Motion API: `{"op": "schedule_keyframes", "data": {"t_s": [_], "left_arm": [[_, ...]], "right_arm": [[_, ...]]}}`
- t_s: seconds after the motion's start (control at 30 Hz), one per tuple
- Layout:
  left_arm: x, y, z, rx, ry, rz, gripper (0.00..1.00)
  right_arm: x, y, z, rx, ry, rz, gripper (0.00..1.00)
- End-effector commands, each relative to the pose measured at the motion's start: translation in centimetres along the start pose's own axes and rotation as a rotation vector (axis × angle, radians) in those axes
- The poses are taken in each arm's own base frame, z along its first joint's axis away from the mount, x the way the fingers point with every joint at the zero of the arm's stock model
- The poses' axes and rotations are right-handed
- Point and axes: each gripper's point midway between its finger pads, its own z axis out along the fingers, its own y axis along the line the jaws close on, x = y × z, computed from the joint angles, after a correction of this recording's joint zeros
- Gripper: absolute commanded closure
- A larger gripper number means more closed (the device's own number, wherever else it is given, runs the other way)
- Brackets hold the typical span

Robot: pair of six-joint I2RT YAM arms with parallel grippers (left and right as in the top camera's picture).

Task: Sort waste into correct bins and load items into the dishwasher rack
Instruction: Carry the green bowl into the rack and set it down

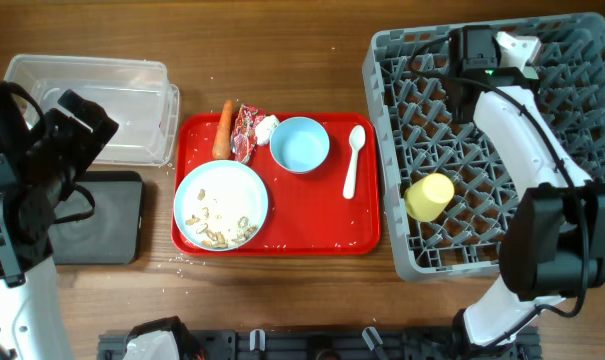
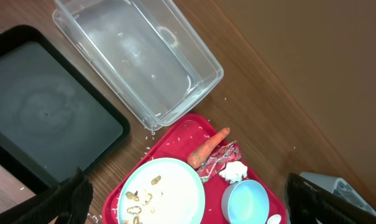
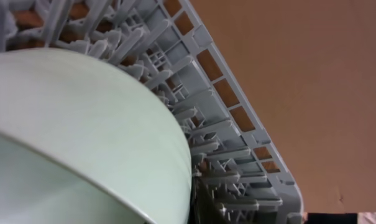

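Observation:
Next, my right gripper sets the pale green bowl down on the grey rack's wires [image 1: 457, 119] just beyond the yellow-green cup.
A pale blue plate [image 1: 220, 205] with beige scraps, an orange carrot [image 1: 223, 128], a red wrapper [image 1: 245, 132], a white tissue wad [image 1: 267, 127], a light blue bowl [image 1: 300, 144] and a white spoon [image 1: 353, 160] lie on the red tray [image 1: 312, 235]. A yellow-green cup [image 1: 429, 197] lies in the grey rack [image 1: 392, 150]. My right gripper [image 1: 472, 47] is at the rack's far side; the pale green bowl [image 3: 82, 124] fills its wrist view, and its fingers are hidden. My left gripper [image 1: 77, 125] is open and empty, high over the black tray [image 1: 107, 215] and the clear tub [image 1: 132, 75].
The left wrist view shows the tub [image 2: 138, 56], black tray [image 2: 45, 112], carrot [image 2: 207, 148], wrapper [image 2: 224, 157], tissue [image 2: 234, 171], blue bowl [image 2: 247, 202] and plate [image 2: 166, 193]. Rice-like grains lie scattered on the wood around the red tray.

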Motion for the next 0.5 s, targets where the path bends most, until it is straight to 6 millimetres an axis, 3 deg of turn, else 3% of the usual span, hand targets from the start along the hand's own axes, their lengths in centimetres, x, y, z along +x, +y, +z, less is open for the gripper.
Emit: {"op": "schedule_keyframes", "data": {"t_s": [0.0, 0.07, 0.17, 0.2, 0.3, 0.47], "left_arm": [[-0.4, 0.2, -0.1, -0.012, -0.018, -0.014, 0.0], [-0.4, 0.2, -0.1, -0.012, -0.018, -0.014, 0.0], [-0.4, 0.2, -0.1, -0.012, -0.019, -0.014, 0.0], [-0.4, 0.2, -0.1, -0.012, -0.018, -0.014, 0.0], [-0.4, 0.2, -0.1, -0.012, -0.018, -0.014, 0.0], [-0.4, 0.2, -0.1, -0.012, -0.018, -0.014, 0.0]], "right_arm": [[1.3, 4.7, -2.0, -0.152, 0.015, -0.119, 0.96], [1.6, 5.8, -3.0, -0.193, 0.009, -0.143, 0.96], [3.1, 5.5, -3.4, -0.212, 0.062, -0.188, 0.9], [3.1, 5.1, -3.6, -0.211, 0.068, -0.16, 0.96], [0.8, 3.2, -3.8, -0.15, -0.008, -0.071, 0.96], [-2.3, 1.6, -1.8, -0.08, -0.085, -0.013, 0.96]]}}
